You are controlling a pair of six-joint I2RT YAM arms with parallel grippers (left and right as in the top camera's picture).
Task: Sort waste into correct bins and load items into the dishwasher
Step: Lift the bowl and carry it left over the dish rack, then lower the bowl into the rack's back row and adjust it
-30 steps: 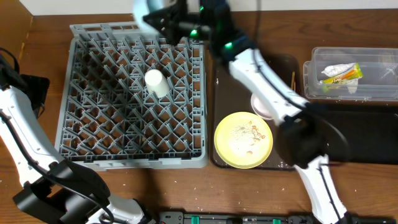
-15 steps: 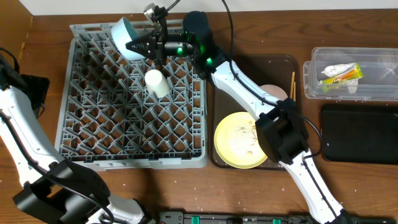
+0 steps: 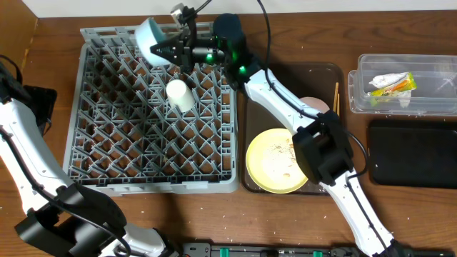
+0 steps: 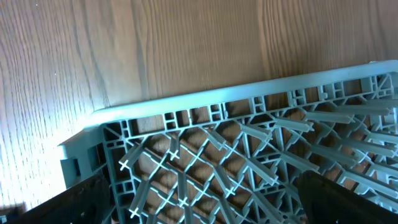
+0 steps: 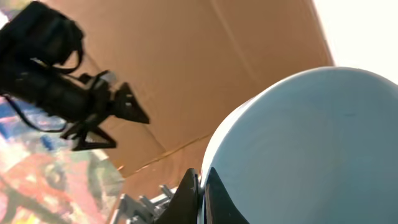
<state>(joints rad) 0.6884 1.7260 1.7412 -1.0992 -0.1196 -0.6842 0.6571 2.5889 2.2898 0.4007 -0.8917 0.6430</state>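
My right gripper is going to let go of the light blue bowl in the grey dishwasher rack point(image 3: 183, 53), just behind the small cream cup. The bowl is now tilted above the rack's far edge.
My right gripper point(image 3: 163, 51) is shut on the rim of the light blue bowl point(image 3: 151, 38), holding it tilted on its side above the far edge of the grey dishwasher rack point(image 3: 107, 153). In the right wrist view the bowl point(image 5: 305, 143) fills the right half, its rim pinched in the gripper point(image 5: 200, 194). A small cream cup point(image 3: 178, 95) lies in the rack. My left gripper point(image 4: 199, 208) stands open over a corner of the rack point(image 4: 186, 106), holding nothing. The pale yellow plate point(image 3: 279, 160) carries crumbs. The pinkish-white bowl point(image 3: 315, 108) is partly hidden by my right arm.
The plate and pinkish bowl sit on a dark brown tray point(image 3: 321, 70), with chopsticks point(image 3: 336, 97) at its right edge. A clear tub point(image 3: 435, 68) at the right holds a white paper wad point(image 3: 383, 79) and a yellow-green wrapper point(image 3: 397, 87). A black tray point(image 3: 413, 152) lies in front of it.
My right arm has brought the light blue bowl a little nearer over the rack's far edge, then shifted it slightly right. The left arm has not moved.
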